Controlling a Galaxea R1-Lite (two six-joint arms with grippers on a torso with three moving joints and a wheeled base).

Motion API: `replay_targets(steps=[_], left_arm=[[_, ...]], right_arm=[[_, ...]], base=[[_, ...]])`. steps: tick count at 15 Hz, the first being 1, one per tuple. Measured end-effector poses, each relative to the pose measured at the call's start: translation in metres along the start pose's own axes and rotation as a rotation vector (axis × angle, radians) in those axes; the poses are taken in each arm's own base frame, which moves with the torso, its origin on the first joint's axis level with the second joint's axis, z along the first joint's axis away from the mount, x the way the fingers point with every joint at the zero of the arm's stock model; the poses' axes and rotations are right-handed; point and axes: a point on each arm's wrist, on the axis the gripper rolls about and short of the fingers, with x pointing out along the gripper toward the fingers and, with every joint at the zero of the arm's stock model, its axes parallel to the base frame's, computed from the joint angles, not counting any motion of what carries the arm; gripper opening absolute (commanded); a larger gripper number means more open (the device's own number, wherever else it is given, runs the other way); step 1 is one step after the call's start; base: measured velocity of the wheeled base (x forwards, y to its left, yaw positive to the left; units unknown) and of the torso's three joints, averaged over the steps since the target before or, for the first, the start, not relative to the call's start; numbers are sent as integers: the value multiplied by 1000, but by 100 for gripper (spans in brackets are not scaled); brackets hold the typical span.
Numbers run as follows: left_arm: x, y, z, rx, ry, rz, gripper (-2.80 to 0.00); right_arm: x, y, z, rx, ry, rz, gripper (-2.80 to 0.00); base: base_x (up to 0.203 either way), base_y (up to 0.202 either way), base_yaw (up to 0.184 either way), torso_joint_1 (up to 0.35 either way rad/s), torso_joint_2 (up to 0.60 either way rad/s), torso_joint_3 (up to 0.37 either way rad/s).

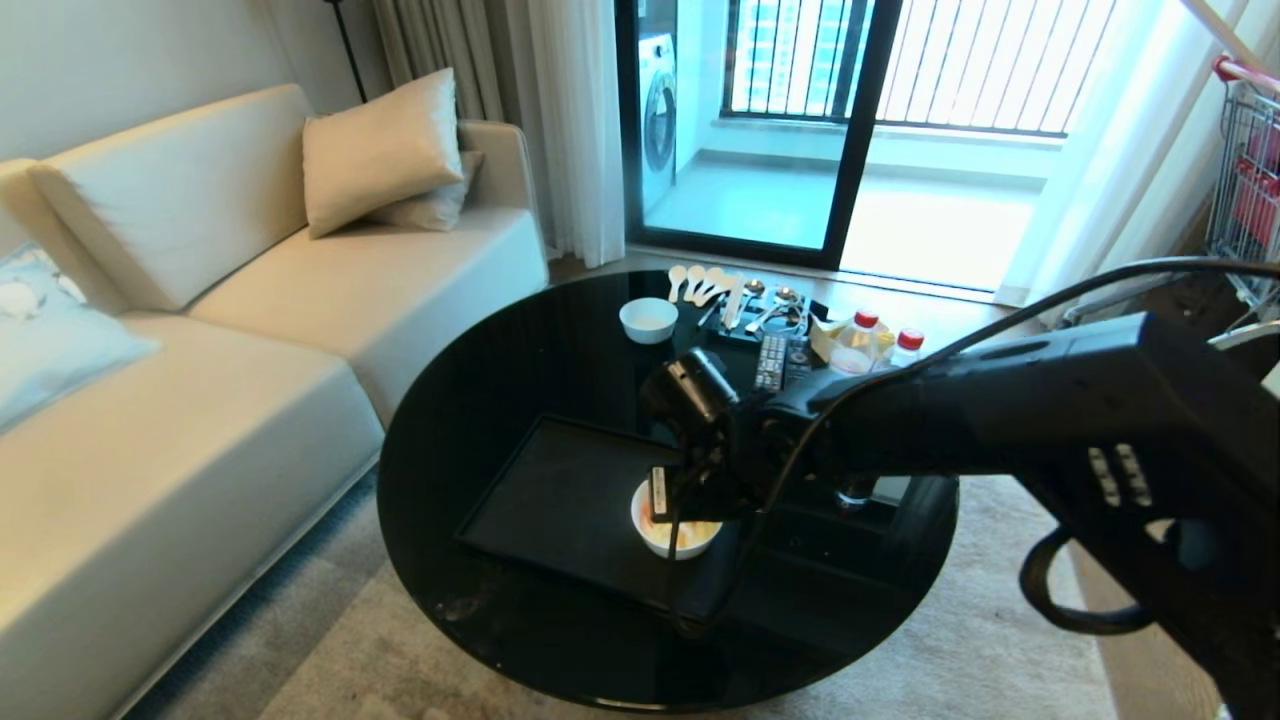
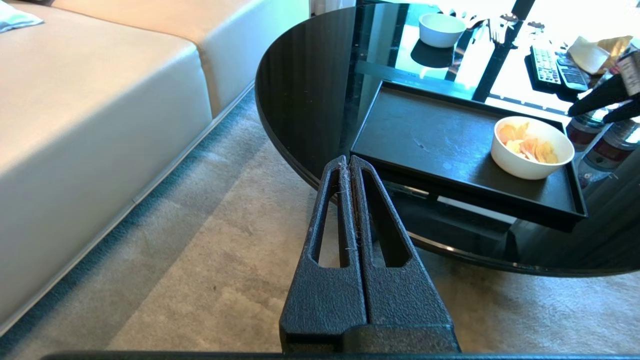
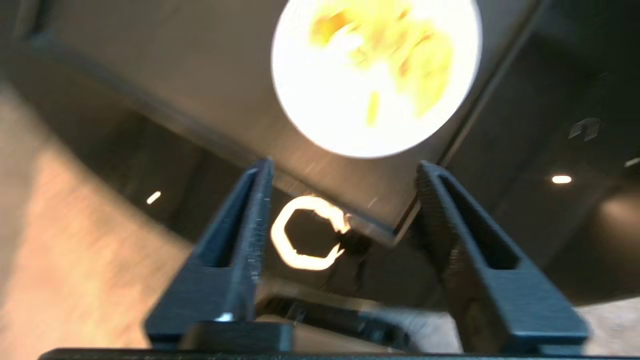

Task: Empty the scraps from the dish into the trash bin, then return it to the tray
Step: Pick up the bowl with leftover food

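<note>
Next, my right gripper moves to the dish's rim (image 1: 719, 529) (image 3: 453, 123), on the side that faces the nearby short edge of the tray, and closes there.
The dish (image 1: 688, 546), a deep white bowl, stands at the right end of the black tray (image 1: 560, 495) on the round black table. Orange and pale yellow scraps (image 2: 530, 146) lie inside it. My right gripper (image 1: 684, 494) reaches in from the right and hangs just above the dish, pointing down. In the right wrist view the right gripper (image 3: 345, 167) is open with nothing between its fingers; the dish (image 3: 375, 75) lies beyond the tips. My left gripper (image 2: 348, 161) is shut and parked over the carpet beside the table. The trash bin is out of view.
At the table's far side are a smaller white bowl (image 1: 648, 320), spoons (image 1: 705, 285), remotes (image 1: 772, 362) and two red-capped bottles (image 1: 856, 345). A cream sofa (image 1: 200, 400) runs along the left. A shopping cart (image 1: 1245, 180) stands at the far right.
</note>
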Motion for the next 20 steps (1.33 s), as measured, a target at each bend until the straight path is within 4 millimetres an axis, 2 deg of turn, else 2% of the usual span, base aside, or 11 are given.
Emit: replay_targets(steps=[5, 12, 17, 20], left_arm=[[0, 0, 0, 0, 0, 0, -280], [0, 0, 0, 0, 0, 0, -280], [0, 0, 0, 0, 0, 0, -280], [0, 0, 0, 0, 0, 0, -280]], right_arm=[[32, -4, -7, -7, -40, -153, 0], [49, -26, 13, 45, -81, -218, 0], [69, -42, 11, 58, -58, -259, 0], [77, -44, 6, 53, -41, -271, 0]], base=[[0, 0, 0, 0, 0, 0], [0, 0, 0, 0, 0, 0], [0, 0, 0, 0, 0, 0], [0, 0, 0, 0, 0, 0]])
